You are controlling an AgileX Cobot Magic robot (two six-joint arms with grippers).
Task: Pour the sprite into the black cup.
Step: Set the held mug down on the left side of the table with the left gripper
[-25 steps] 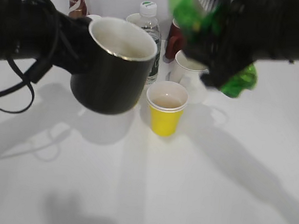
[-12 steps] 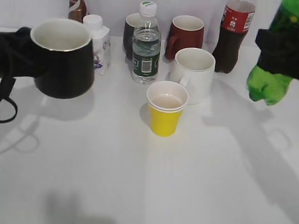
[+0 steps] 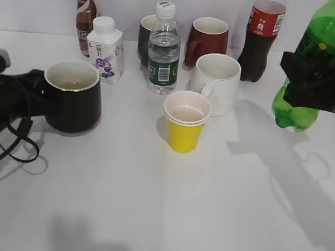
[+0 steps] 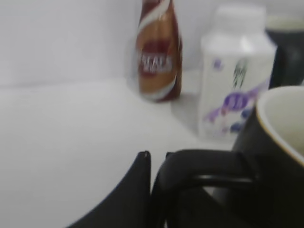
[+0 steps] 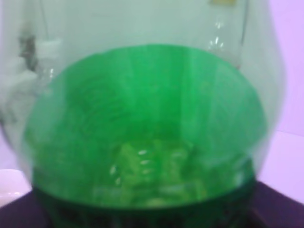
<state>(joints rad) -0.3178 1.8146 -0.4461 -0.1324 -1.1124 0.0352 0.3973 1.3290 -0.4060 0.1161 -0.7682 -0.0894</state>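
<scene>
Next, my right gripper releases the sprite on the table (image 3: 265,148) before the cola bottle, near the white mug.
The black cup (image 3: 72,101) stands upright at the left, its base at the table surface. My left gripper (image 3: 38,93) is shut on its loop handle. In the left wrist view the handle (image 4: 209,164) sits between the fingers of my left gripper (image 4: 156,159), and the cup's rim (image 4: 278,128) is at the right. The sprite (image 3: 313,61), a green bottle, hangs above the table at the far right, nearly upright. My right gripper (image 3: 319,84) is shut around its middle. The bottle (image 5: 142,128) fills the right wrist view, and its cap is out of view.
A yellow paper cup (image 3: 185,124) stands mid-table with a white mug (image 3: 217,83) behind it. At the back stand a brown drink bottle (image 3: 84,13), a white carton (image 3: 105,49), a small dark mug (image 3: 144,37), a clear water bottle (image 3: 163,50), a dark red mug (image 3: 208,39) and a cola bottle (image 3: 263,37).
My left gripper has carried the black cup left and down to the table. My right gripper has swung the sprite from above the middle out to the right and turned it upright.
</scene>
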